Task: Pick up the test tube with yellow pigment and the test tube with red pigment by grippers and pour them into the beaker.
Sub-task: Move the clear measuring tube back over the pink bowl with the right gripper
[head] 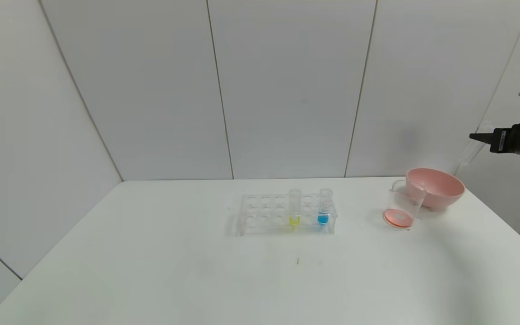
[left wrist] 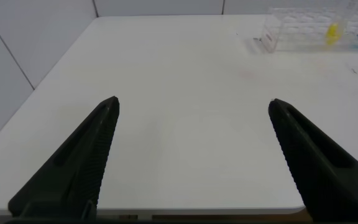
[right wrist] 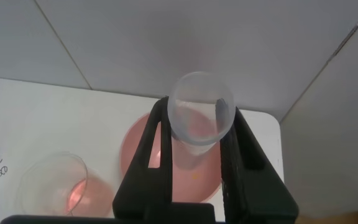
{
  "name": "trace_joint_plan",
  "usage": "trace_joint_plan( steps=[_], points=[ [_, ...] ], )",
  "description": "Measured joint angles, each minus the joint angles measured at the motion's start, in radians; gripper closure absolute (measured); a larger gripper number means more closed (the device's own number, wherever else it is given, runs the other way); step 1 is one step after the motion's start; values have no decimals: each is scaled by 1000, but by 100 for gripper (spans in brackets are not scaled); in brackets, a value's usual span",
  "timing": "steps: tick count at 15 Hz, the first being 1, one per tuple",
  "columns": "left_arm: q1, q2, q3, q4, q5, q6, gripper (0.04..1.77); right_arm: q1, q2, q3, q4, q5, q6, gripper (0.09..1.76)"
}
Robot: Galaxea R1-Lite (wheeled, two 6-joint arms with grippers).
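The clear test tube, now held high over the pink bowl, will be released by my right gripper inside the pink bowl [head: 433,188] [right wrist: 181,167] behind the beaker.
My right gripper [right wrist: 199,115] is shut on a clear test tube [right wrist: 194,146], held high over the pink bowl [right wrist: 142,149] at the table's far right. I see no liquid in this tube; the bowl's pink shows through it. The beaker [head: 402,205] stands beside the bowl with a red-orange layer at its bottom. The test tube with yellow pigment [head: 294,207] stands upright in the clear rack [head: 260,212] at mid-table. In the head view the right gripper [head: 481,137] is at the right edge. My left gripper [left wrist: 193,106] hangs open and empty over the table's near left part.
A tube with blue liquid [head: 324,206] stands in the rack to the right of the yellow one. The pink bowl [head: 438,187] sits just behind the beaker near the table's right edge. White wall panels close the back and both sides.
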Motion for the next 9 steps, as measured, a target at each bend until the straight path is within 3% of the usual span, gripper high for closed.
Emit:
trace_joint_plan(
  steps=[9],
  points=[
    [0, 0, 0, 0, 0, 0, 9, 87, 110, 29, -140, -94, 2, 135]
  ],
)
